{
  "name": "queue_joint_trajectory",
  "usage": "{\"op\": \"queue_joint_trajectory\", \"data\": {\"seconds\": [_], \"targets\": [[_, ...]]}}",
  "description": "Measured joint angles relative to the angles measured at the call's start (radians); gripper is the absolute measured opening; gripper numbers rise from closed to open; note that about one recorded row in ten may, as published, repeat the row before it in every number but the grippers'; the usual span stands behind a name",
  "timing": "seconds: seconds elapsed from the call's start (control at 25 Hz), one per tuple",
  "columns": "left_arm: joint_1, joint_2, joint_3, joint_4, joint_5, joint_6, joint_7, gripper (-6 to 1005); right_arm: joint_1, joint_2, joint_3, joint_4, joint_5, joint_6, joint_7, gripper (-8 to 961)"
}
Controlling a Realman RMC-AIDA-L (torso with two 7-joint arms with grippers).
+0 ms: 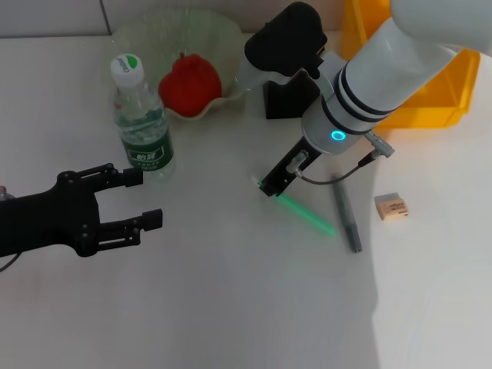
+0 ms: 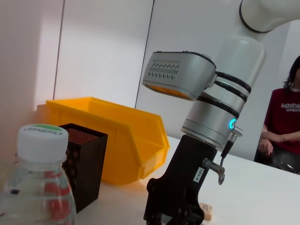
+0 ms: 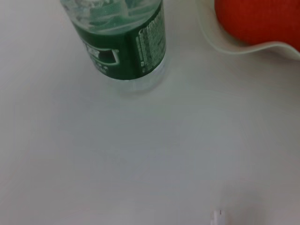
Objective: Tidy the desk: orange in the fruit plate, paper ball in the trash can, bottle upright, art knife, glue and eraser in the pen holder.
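Observation:
The white end of the green stick is in my right gripper, so it should open, move along and grab the stick nearer its other end (image 1: 314, 219).
The bottle (image 1: 143, 123) stands upright with its green label, also seen in the left wrist view (image 2: 40, 187) and the right wrist view (image 3: 126, 47). The orange (image 1: 191, 83) lies in the clear fruit plate (image 1: 154, 34). Low over the table, my right gripper (image 1: 270, 184) sits at the upper end of a thin green stick (image 1: 307, 214), possibly the glue. A grey pen-shaped art knife (image 1: 347, 215) lies beside it, and the eraser (image 1: 391, 207) farther right. The black pen holder (image 1: 286, 98) stands behind my right arm. My left gripper (image 1: 142, 198) hovers open, below the bottle. The paper ball is out of view.
A yellow bin (image 1: 415, 77) sits at the back right, beside the pen holder (image 2: 84, 159). The plate's wavy rim (image 3: 243, 49) is close to the bottle. A person (image 2: 283, 126) sits beyond the table's far side.

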Motion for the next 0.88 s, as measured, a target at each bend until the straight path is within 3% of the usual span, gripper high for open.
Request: {"op": "queue_joint_trajectory", "data": {"seconds": [0.16,0.36,0.4,0.44,0.48,0.52,0.56,0.88], "targets": [[0.001,-0.001,0.0,0.0,0.0,-0.005,0.002,786,-0.007,0.0,0.002,-0.013,0.0,-0.006,-0.002,166],[0.005,-0.001,0.0,0.004,0.0,-0.004,0.001,786,-0.084,-0.006,0.03,-0.146,-0.001,-0.049,-0.003,126],[0.007,-0.001,0.0,0.006,-0.003,0.0,-0.002,786,-0.141,-0.01,0.091,-0.246,-0.006,-0.09,-0.012,119],[0.007,-0.001,0.0,0.006,-0.003,0.0,-0.002,786,-0.141,-0.01,0.091,-0.246,-0.006,-0.09,-0.012,96],[0.007,-0.001,0.0,0.006,-0.006,0.002,-0.003,786,-0.195,-0.012,0.165,-0.346,-0.011,-0.132,-0.027,73],[0.007,-0.001,0.0,0.006,-0.006,0.002,-0.003,786,-0.195,-0.012,0.165,-0.346,-0.011,-0.132,-0.027,50],[0.007,-0.001,0.0,0.006,-0.007,0.003,-0.004,786,-0.235,-0.014,0.229,-0.422,-0.012,-0.174,-0.05,27],[-0.003,-0.003,0.0,0.008,-0.008,0.014,-0.006,786,-0.219,-0.017,0.275,-0.448,-0.072,-0.324,-0.115,34]]}}
